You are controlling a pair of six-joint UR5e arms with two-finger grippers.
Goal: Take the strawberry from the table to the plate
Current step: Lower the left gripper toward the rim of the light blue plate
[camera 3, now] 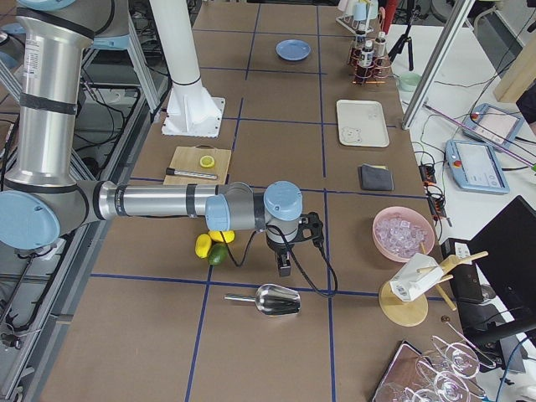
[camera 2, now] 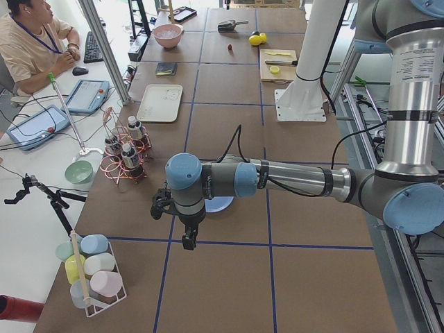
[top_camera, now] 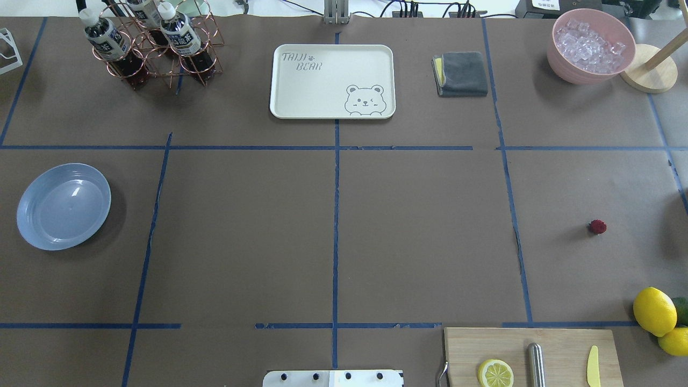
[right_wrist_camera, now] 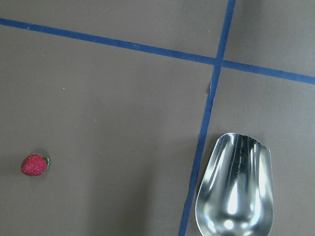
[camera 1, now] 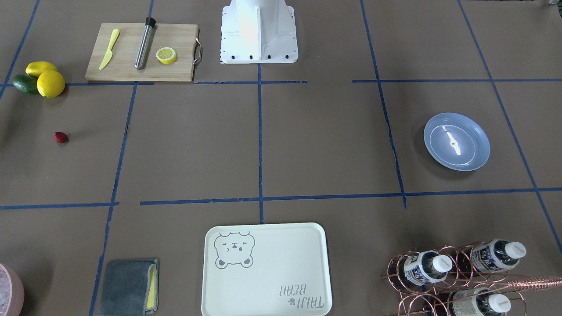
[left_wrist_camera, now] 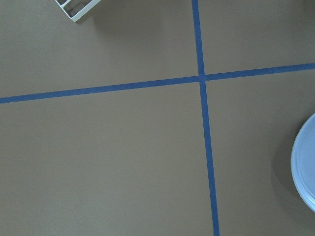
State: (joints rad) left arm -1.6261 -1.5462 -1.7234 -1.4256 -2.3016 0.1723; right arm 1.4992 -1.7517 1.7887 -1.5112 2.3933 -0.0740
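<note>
My left gripper will go to the light-blue plate next and close on its outer rim [camera 1: 488, 144] [left_wrist_camera: 292, 166], on the side farthest from the strawberry.
The strawberry [camera 1: 60, 137] [top_camera: 597, 227], small and dark red, lies alone on the brown table [top_camera: 419, 226] towards the robot's right. It also shows low on the left of the right wrist view [right_wrist_camera: 34, 164]. At the opposite side rests the light-blue plate [camera 1: 456, 141] [top_camera: 63, 206] with nothing on it; its rim [left_wrist_camera: 305, 167] enters the left wrist view. My left gripper [camera 2: 189, 239] hangs over the table just beyond the plate's outer side. My right gripper [camera 3: 285, 266] hangs near a metal scoop. Both appear only in the side views, so I cannot tell whether they are open or shut.
Two lemons [top_camera: 654, 310] and an avocado [camera 1: 25, 83] sit near the strawberry. A cutting board [camera 1: 142, 52] carries a lemon half, knife and metal rod. A bear tray [top_camera: 332, 80], bottle rack [top_camera: 153, 45], grey cloth [top_camera: 462, 73], ice bowl [top_camera: 590, 45] and scoop [right_wrist_camera: 235, 189] line the edges. A person [camera 2: 31, 41] sits nearby.
</note>
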